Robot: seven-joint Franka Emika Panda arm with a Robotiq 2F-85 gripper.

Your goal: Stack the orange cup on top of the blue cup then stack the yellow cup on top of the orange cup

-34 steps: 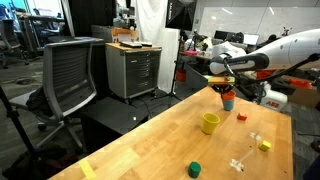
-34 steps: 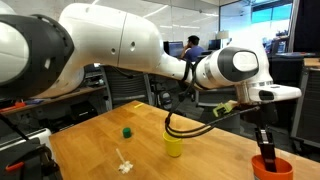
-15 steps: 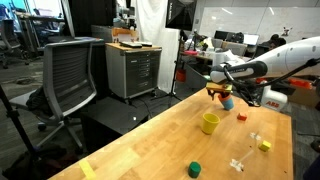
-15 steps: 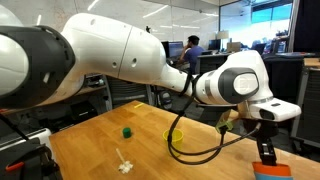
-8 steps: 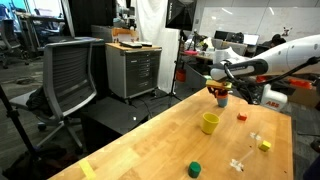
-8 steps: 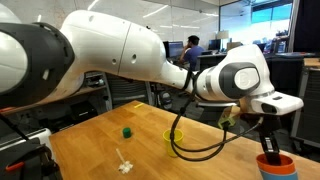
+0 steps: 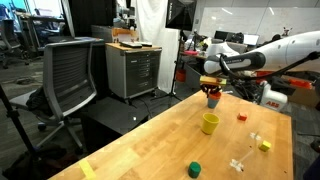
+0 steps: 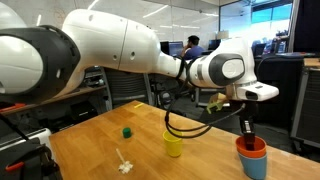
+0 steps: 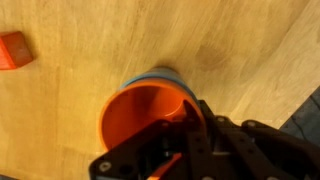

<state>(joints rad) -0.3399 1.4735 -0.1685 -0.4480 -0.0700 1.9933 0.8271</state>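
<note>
The robot's gripper will release the orange cup, still nested in the blue cup (image 7: 203, 98), beyond the yellow cup by the table edge on the cabinet side.
The orange cup (image 9: 145, 118) sits nested in the blue cup (image 9: 160, 72), whose rim shows just behind it in the wrist view. My gripper (image 9: 190, 112) is shut on the orange cup's near rim, one finger inside and one outside. In an exterior view the gripper (image 8: 246, 134) stands over the orange cup (image 8: 252, 148), with the blue cup (image 8: 253, 168) below it. The yellow cup (image 8: 174, 144) stands upright on the table, apart from the stack. From the far side, the gripper (image 7: 211, 88) holds the orange cup (image 7: 212, 98) beyond the yellow cup (image 7: 209, 123).
A wooden table (image 7: 150, 140) carries a green cylinder (image 7: 195, 169), a red block (image 7: 241, 116), a yellow block (image 7: 264, 145) and a small white piece (image 7: 238, 163). The red block (image 9: 12, 50) lies right of the stack. An office chair (image 7: 70, 75) and cabinet (image 7: 133, 68) stand beyond the table.
The jaws have closed on the orange cup's rim. The gripper and the cup stack have shifted left in both exterior views. The yellow cup has not moved.
</note>
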